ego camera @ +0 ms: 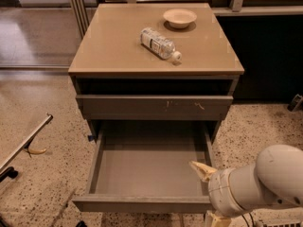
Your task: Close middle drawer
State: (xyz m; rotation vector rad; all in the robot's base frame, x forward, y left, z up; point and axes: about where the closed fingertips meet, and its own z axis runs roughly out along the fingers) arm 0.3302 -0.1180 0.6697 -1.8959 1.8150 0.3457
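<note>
The robot's gripper should close just outside the middle drawer's front (186,205), slightly inward from its nearest corner, because the closed fingers will push at that spot.
The middle drawer (147,167) is pulled far out of the grey-brown cabinet (113,51); its flat grey tray is empty and its slim plain front (142,204) faces me. My gripper (203,194) is at the drawer's front right corner, fingers spread open and empty. One tan finger (201,169) reaches over the tray's right front corner. The other finger (214,220) is below the drawer front at the frame's bottom edge. The white arm (265,181) comes in from the lower right.
Above the open drawer, a taller grey drawer with whitish scratches (154,107) is shut, with an open dark slot over it. A plastic bottle (160,43) lies on the cabinet top and a small bowl (179,18) stands there. A metal bar (26,143) slants at the left over speckled floor.
</note>
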